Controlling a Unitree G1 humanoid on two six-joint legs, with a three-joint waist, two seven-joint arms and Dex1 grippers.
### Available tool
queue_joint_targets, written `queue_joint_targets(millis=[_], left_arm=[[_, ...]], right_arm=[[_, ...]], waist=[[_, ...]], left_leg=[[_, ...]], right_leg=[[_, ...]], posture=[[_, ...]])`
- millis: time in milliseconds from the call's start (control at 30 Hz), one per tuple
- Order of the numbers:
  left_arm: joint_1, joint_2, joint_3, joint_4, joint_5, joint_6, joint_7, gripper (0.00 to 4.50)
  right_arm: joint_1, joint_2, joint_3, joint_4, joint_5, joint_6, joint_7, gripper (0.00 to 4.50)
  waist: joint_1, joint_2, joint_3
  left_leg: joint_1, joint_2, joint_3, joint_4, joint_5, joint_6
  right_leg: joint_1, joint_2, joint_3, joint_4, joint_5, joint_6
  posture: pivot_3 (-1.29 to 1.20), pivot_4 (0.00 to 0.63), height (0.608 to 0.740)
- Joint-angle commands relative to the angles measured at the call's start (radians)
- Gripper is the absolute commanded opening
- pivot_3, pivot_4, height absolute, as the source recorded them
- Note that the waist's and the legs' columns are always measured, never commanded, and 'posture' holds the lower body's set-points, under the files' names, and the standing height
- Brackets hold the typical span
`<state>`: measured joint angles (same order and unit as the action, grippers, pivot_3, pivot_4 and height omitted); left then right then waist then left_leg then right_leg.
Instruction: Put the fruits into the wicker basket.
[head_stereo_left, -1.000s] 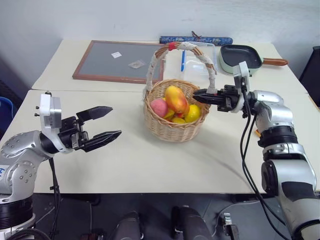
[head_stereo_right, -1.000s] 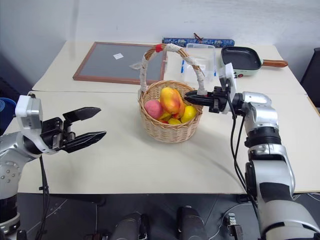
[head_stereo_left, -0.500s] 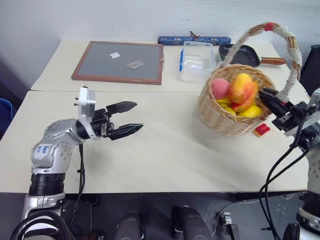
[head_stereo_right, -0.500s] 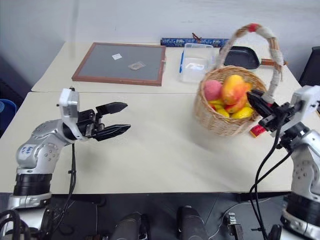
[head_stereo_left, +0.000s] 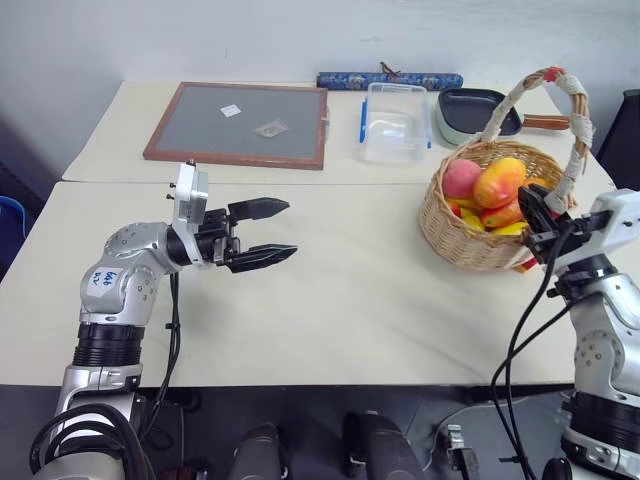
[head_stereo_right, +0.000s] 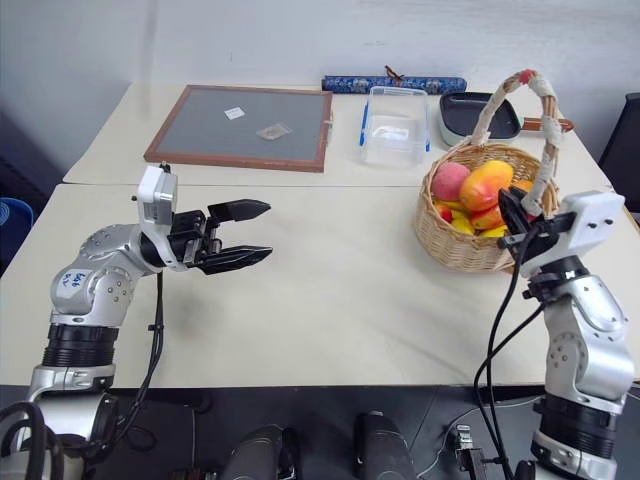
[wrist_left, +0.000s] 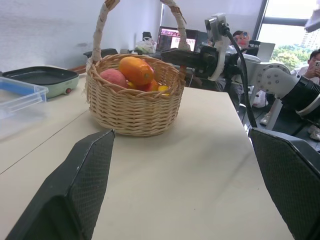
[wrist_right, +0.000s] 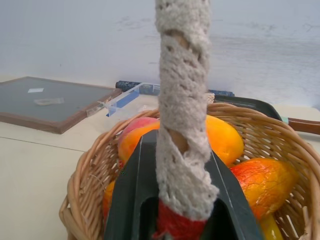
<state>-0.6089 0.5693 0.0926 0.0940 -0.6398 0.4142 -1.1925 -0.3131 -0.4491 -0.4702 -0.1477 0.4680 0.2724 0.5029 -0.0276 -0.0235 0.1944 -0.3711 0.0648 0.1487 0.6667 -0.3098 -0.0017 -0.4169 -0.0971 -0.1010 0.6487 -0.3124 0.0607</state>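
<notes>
Next, I set the wicker basket on the near table straight (head_stereo_left: 465, 260) in front of the green pan with my right gripper.
The wicker basket (head_stereo_left: 470, 240) stands at the right side of the near table, its lace-wrapped handle (head_stereo_left: 572, 120) arching over it. Two orange-red fruits lie inside it, one on top (head_stereo_left: 500, 182) and one lower (head_stereo_left: 508, 214); the right wrist view shows them too, one behind the handle (wrist_right: 225, 137) and one to its side (wrist_right: 262, 182). My right gripper (head_stereo_left: 535, 218) is shut on the handle's near end, just above the red tie (wrist_right: 175, 225). Over the table's left half my left gripper (head_stereo_left: 290, 228) hovers open and empty, pointing toward the basket (wrist_left: 132, 107).
A pink peach (head_stereo_left: 460, 180) and yellow fruit also lie in the basket. On the far table are a framed grey board (head_stereo_left: 240, 122), a clear plastic box (head_stereo_left: 395, 120), a green pan (head_stereo_left: 478, 108) and a blue patterned strip (head_stereo_left: 390, 78).
My right gripper has carried the basket by its handle from the table's middle to the right side. The left gripper has moved in toward the middle, still open.
</notes>
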Motion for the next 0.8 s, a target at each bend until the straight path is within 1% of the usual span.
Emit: queue_joint_targets(millis=[33,133,233,367,467,600,733,800], left_arm=[[0.012,0.011,0.021,-0.033,-0.004,-0.001,0.005,4.5],[0.025,0.012,0.024,-0.04,-0.003,0.0,0.008,4.5],[0.027,0.01,0.027,-0.045,-0.004,0.0,0.014,4.5],[0.04,0.019,0.033,-0.061,-0.006,0.0,0.021,4.5],[0.059,0.031,0.049,-0.077,-0.01,0.002,0.031,4.5],[0.074,0.034,0.052,-0.09,-0.013,0.002,0.039,4.5],[0.068,0.029,0.047,-0.086,-0.012,0.003,0.04,4.5],[0.059,0.027,0.042,-0.077,-0.009,-0.001,0.035,4.5]], right_arm=[[-0.069,0.004,0.029,-0.035,0.043,-0.045,0.015,0.21],[-0.132,-0.004,0.062,-0.02,0.039,-0.032,0.008,0.21],[-0.128,-0.015,0.071,0.01,0.033,-0.022,0.014,0.21],[-0.077,-0.036,0.07,0.02,0.023,0.004,0.004,0.21],[-0.011,-0.035,0.019,-0.023,0.055,0.032,-0.035,0.21],[0.067,-0.061,-0.008,-0.044,0.056,0.043,-0.035,0.21],[0.076,-0.099,-0.02,-0.002,0.054,0.046,-0.039,0.21],[0.059,-0.124,-0.027,0.033,0.088,0.076,-0.014,0.21]], waist=[[-0.001,0.0,0.0],[-0.006,0.002,0.001],[0.001,0.001,0.001],[0.014,0.001,0.001],[0.015,0.001,0.001],[0.019,0.001,0.001],[0.021,0.001,0.001],[0.022,0.001,0.001]], left_leg=[[0.0,0.0,0.0,0.0,0.0,0.0],[0.0,0.0,0.001,-0.001,0.0,-0.001],[0.0,0.001,-0.001,-0.002,0.001,-0.002],[-0.002,0.0,-0.003,-0.003,0.001,-0.001],[-0.004,0.0,-0.002,-0.003,0.0,0.0],[-0.003,0.0,-0.002,-0.002,0.0,0.0],[-0.003,0.0,-0.002,-0.002,0.001,0.001],[-0.002,-0.001,-0.002,-0.002,0.001,0.002]], right_leg=[[0.0,0.0,0.0,0.0,0.0,0.0],[-0.001,0.0,0.0,0.0,0.0,0.0],[-0.002,0.0,-0.001,0.002,0.0,0.0],[-0.002,0.0,-0.002,0.0,0.0,0.0],[-0.002,0.0,-0.002,-0.003,0.0,0.001],[-0.002,0.0,-0.002,-0.003,0.001,0.002],[-0.001,0.0,-0.001,-0.004,0.001,0.001],[0.0,0.0,-0.001,-0.004,0.001,0.001]], posture=[[0.0,0.15,0.74],[0.0,0.15,0.74],[0.0,0.15,0.74],[0.0,0.15,0.74],[0.0,0.15,0.74],[0.0,0.15,0.74],[0.0,0.15,0.74],[0.0,0.15,0.74]])
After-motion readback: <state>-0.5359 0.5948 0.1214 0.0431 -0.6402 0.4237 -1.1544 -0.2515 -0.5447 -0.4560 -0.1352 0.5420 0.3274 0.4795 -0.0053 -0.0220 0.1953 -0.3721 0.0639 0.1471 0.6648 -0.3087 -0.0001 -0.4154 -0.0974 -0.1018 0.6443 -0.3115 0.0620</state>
